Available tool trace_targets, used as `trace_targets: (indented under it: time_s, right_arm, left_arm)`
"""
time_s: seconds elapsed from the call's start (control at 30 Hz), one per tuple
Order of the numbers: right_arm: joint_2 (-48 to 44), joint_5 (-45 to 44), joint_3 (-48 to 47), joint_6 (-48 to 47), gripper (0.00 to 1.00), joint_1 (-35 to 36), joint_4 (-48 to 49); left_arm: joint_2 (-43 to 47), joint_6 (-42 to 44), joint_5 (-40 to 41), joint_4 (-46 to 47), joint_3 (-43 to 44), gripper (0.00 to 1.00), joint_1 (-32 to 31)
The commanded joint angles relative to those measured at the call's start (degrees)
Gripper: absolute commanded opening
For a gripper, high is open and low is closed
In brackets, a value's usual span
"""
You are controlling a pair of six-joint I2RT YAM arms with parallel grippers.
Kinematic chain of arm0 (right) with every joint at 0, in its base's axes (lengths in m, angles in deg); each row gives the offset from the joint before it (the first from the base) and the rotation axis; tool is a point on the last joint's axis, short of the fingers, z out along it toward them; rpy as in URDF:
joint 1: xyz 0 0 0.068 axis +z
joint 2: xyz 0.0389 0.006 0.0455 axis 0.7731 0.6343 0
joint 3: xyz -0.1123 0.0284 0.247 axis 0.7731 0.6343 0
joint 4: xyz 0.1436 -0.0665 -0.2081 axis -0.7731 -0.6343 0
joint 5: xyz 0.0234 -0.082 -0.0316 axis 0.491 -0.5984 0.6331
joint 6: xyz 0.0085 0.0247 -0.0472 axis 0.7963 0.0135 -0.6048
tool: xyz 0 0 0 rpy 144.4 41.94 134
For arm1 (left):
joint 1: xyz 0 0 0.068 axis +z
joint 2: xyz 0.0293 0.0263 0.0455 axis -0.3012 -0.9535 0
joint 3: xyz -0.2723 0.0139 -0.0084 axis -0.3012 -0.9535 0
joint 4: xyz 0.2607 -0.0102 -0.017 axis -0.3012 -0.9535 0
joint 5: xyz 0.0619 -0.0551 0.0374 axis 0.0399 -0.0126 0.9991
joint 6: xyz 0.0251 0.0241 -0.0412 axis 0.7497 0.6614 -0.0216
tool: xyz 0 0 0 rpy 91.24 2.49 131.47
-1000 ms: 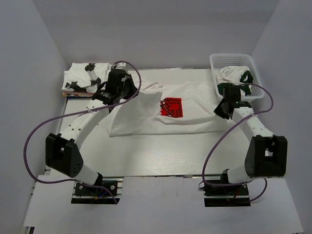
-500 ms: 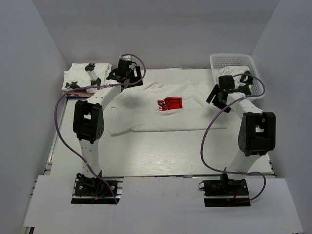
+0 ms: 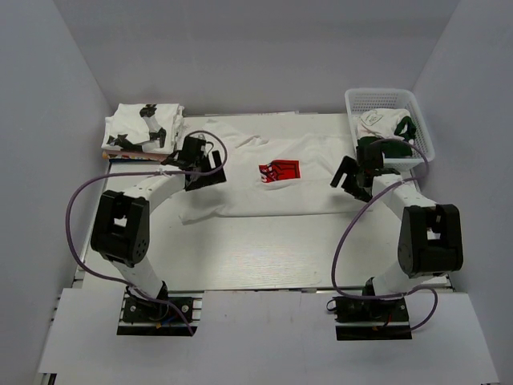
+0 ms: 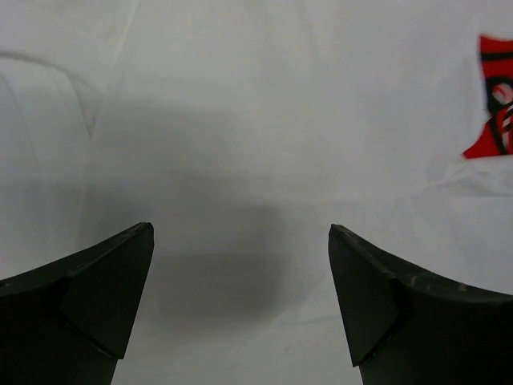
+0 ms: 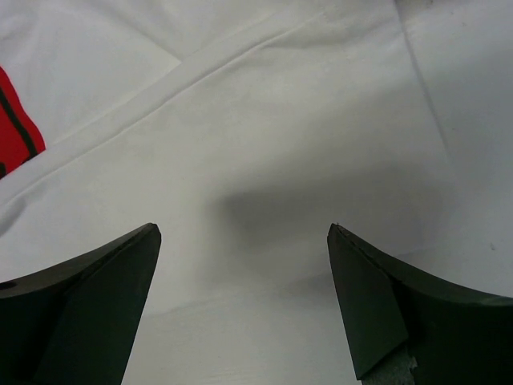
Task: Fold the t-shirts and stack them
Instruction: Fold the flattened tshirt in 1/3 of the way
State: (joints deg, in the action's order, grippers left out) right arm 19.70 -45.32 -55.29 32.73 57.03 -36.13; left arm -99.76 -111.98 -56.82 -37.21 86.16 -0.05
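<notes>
Next, I close my right gripper at the white t-shirt's far corner (image 3: pixel 343 137), beside the white mesh basket.
A white t-shirt (image 3: pixel 264 192) with a red logo (image 3: pixel 278 172) lies spread across the middle of the table. My left gripper (image 3: pixel 210 173) hovers over its left part, open, with nothing between the fingers (image 4: pixel 104 289); the shirt's cloth (image 4: pixel 240 160) and the edge of the red logo (image 4: pixel 493 96) fill the left wrist view. My right gripper (image 3: pixel 346 176) is open above the shirt's right part, and white cloth (image 5: pixel 264 144) lies under its empty fingers (image 5: pixel 377 297). A stack of folded t-shirts (image 3: pixel 143 128) with black prints sits at the back left.
A white mesh basket (image 3: pixel 417 120) at the back right holds crumpled cloth with dark green print (image 3: pixel 385 132). Purple cables loop from both arms. Grey walls close in the table on three sides.
Both grippers went from shut to open and let go of the shirt. The shirt now lies flatter. Both arms have lowered over the cloth.
</notes>
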Motion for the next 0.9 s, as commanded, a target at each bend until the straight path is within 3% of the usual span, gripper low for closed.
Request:
trace_targets:
  time_s: [0.0, 0.17, 0.27, 0.4, 0.53, 0.67, 0.87]
  right_arm:
    - [2.98, 1.69, 0.33, -1.07, 0.9, -0.33, 4.22]
    - [7.72, 0.81, 2.09, 0.33, 0.9, -0.77, 5.28]
    - [7.56, 1.87, 5.33, 1.48, 0.9, -0.86, 4.23]
    - [1.41, 2.39, 14.02, 2.62, 0.9, -0.94, 4.32]
    - [-2.63, 0.64, 18.86, 2.45, 0.9, -0.59, -2.77]
    - [-12.29, -0.15, 25.02, 3.94, 0.9, -0.59, -7.81]
    - [-39.06, 4.05, 28.11, 3.86, 0.9, -0.33, -14.24]
  left_arm:
    - [2.56, -3.36, -0.97, -0.61, -5.59, 1.0, -0.08]
    - [5.21, -8.01, -3.08, 4.65, -17.29, 1.0, -0.08]
    - [5.21, -10.55, -2.55, 2.39, -19.85, 1.0, -0.08]
    - [4.68, -14.87, 1.31, -9.52, -21.96, 1.0, -0.08]
    - [5.19, -20.49, 5.63, -23.09, -21.26, 1.0, -1.22]
    - [15.02, -24.7, 4.58, -28.64, -27.14, 1.0, -1.22]
    - [31.28, -27.52, 0.62, -35.24, -25.75, 1.0, -1.22]
